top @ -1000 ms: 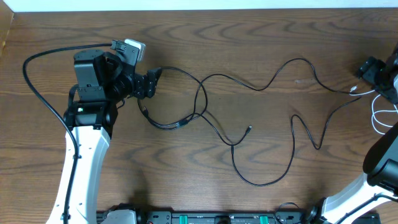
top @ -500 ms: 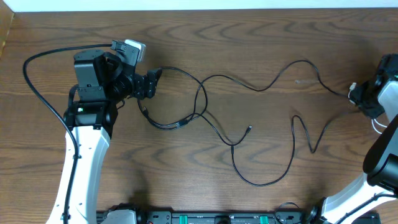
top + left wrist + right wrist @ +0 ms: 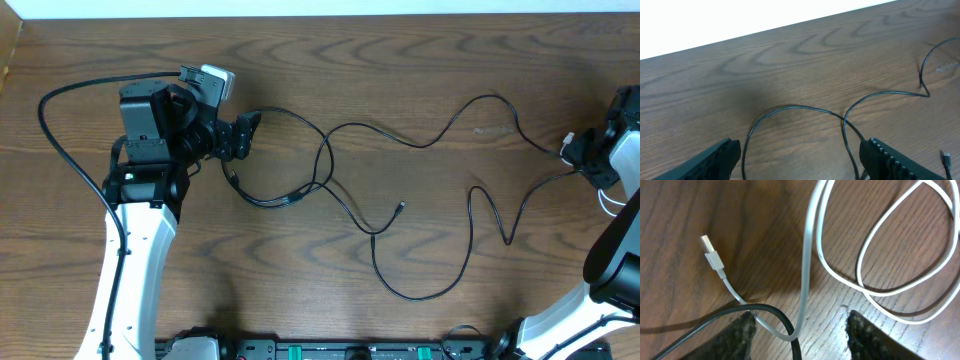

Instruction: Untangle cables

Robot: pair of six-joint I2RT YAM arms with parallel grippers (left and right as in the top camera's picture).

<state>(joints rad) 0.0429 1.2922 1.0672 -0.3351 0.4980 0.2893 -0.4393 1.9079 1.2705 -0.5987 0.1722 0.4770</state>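
Observation:
Next, my right gripper grabs the white cable [image 3: 799, 326] by its bend and moves it clear to the side, since that cable's plug end lies across the black cable.
Thin black cables [image 3: 420, 143] run across the table from left to right. They cross in a loop [image 3: 322, 160], and one small plug end [image 3: 401, 207] lies free mid-table. My left gripper [image 3: 243, 135] is open beside the tangle; in the left wrist view a black cable loop [image 3: 790, 107] lies between its jaws [image 3: 800, 152]. My right gripper [image 3: 588, 158] is open at the far right. In the right wrist view the white cable [image 3: 809, 255], with its USB plug [image 3: 708, 246], and a black cable [image 3: 775, 311] pass between the jaws [image 3: 800, 325].
The wood table [image 3: 400, 60] ends at a white strip along the far edge. A thick black arm wire [image 3: 60, 140] arcs left of the left arm. White cable loops [image 3: 606, 190] lie at the right edge. The robot base bar [image 3: 330, 350] runs along the front.
My right gripper has moved down toward the near side, to the white plug and the black cable's bend. The black cable's right part shifted slightly. The left arm has not moved.

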